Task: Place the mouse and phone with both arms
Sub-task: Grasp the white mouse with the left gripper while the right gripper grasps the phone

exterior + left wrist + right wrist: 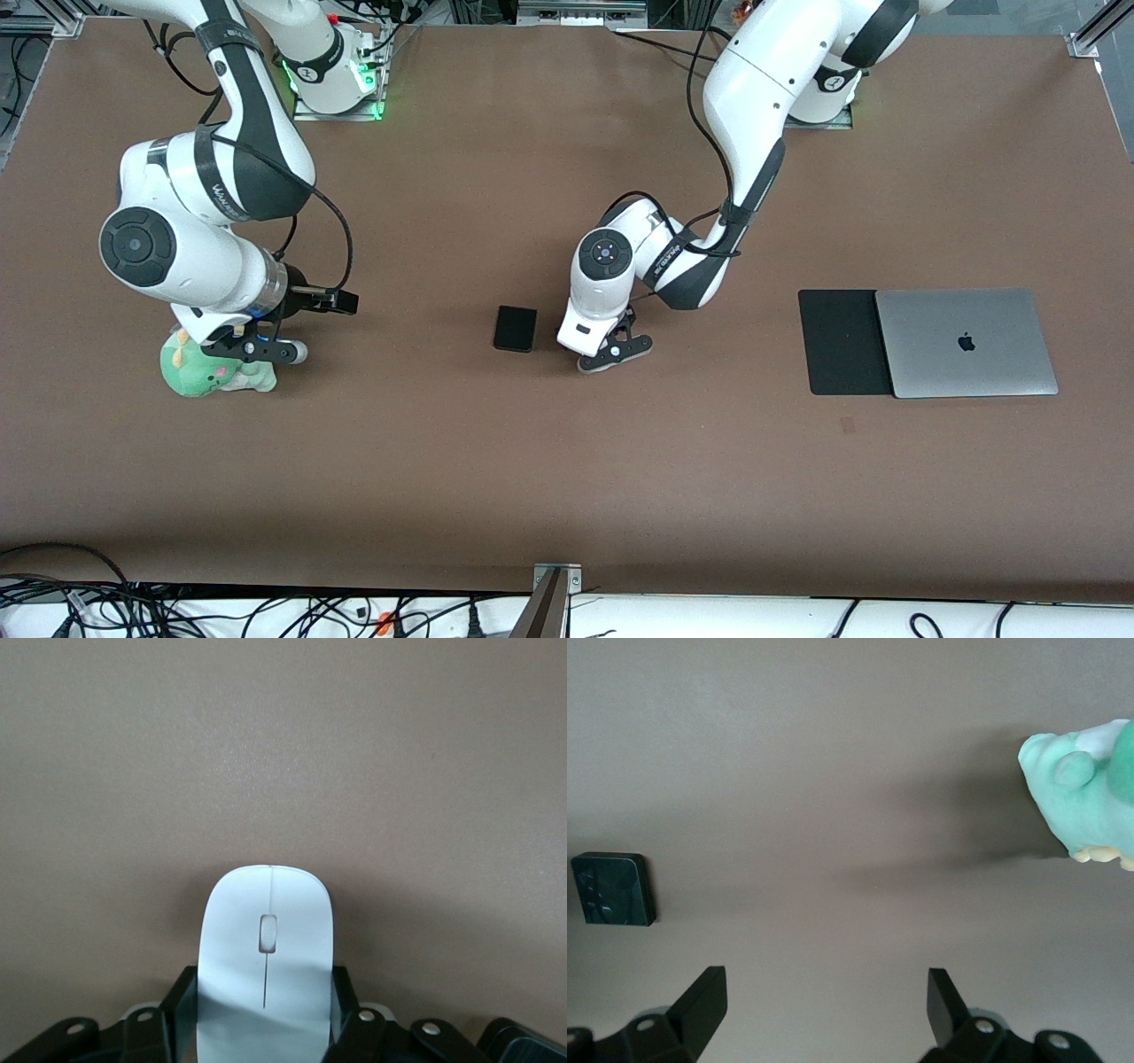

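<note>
Next, my left gripper sets the white mouse, now low at the table's middle, down on the middle of the bare black pad (846, 339) beside the grey laptop.
The white mouse (266, 939) lies between the fingers of my left gripper (264, 983), which is shut on its two sides, low at the table's middle. In the front view my left gripper (616, 350) covers the mouse. The black phone (516, 329) lies flat on the table just beside it, toward the right arm's end; it also shows in the right wrist view (613, 889) and as a corner in the left wrist view (523, 1045). My right gripper (257, 350) is open and empty (824, 979), high over the table near a green plush toy.
A green plush toy (208, 372) sits at the right arm's end of the table and shows in the right wrist view (1085, 802). A large black pad (842, 341) and a closed grey laptop (966, 341) lie at the left arm's end.
</note>
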